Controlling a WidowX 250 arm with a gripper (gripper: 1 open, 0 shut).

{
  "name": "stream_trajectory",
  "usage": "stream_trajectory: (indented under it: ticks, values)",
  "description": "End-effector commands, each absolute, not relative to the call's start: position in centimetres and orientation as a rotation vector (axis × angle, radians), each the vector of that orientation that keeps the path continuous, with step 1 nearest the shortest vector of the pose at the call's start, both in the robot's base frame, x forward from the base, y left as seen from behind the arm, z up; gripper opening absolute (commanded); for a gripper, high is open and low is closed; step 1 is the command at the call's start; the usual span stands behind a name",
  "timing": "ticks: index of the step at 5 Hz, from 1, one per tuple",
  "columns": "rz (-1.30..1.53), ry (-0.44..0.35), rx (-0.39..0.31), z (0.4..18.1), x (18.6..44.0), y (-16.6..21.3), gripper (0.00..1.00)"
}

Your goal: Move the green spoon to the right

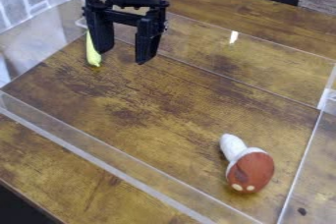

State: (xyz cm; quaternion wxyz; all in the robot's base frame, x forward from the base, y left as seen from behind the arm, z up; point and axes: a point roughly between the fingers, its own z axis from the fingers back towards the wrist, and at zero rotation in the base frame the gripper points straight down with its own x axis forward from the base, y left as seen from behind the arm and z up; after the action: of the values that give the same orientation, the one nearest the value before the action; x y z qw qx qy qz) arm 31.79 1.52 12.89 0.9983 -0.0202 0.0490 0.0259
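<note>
I will move my gripper over to the green spoon's handle (pixel 93 54) next and close it there, with its fingers on both sides of the handle.
The green spoon (pixel 92 49) lies on the wooden table at the far left, a slim pale yellow-green handle partly hidden behind my gripper's left finger; its bowl does not show. My black gripper (pixel 122 53) hangs just to the right of the spoon, fingers pointing down and spread wide, open with nothing between them. One finger (pixel 101 39) stands right beside the spoon; whether it touches I cannot tell.
A mushroom toy (pixel 246 165) with a brown cap and white stem lies at the lower right. A clear plastic wall (pixel 79 144) frames the wooden table (pixel 171 100) along the front and sides. A pale glare streak (pixel 233 37) marks the back.
</note>
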Motion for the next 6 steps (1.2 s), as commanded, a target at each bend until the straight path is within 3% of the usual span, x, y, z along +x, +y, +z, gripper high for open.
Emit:
stream_trajectory:
  ticks: [1,3,5,6]
  values:
    - [0.069,0.081,-0.031,12.7,32.4,2.7,1.00]
    - [0.225,0.027,-0.023,12.0,33.2,5.9,1.00]
    - [0.588,-0.016,-0.035,8.7,34.9,9.2,1.00]
    - [0.802,-0.033,-0.051,8.0,36.3,10.7,1.00]
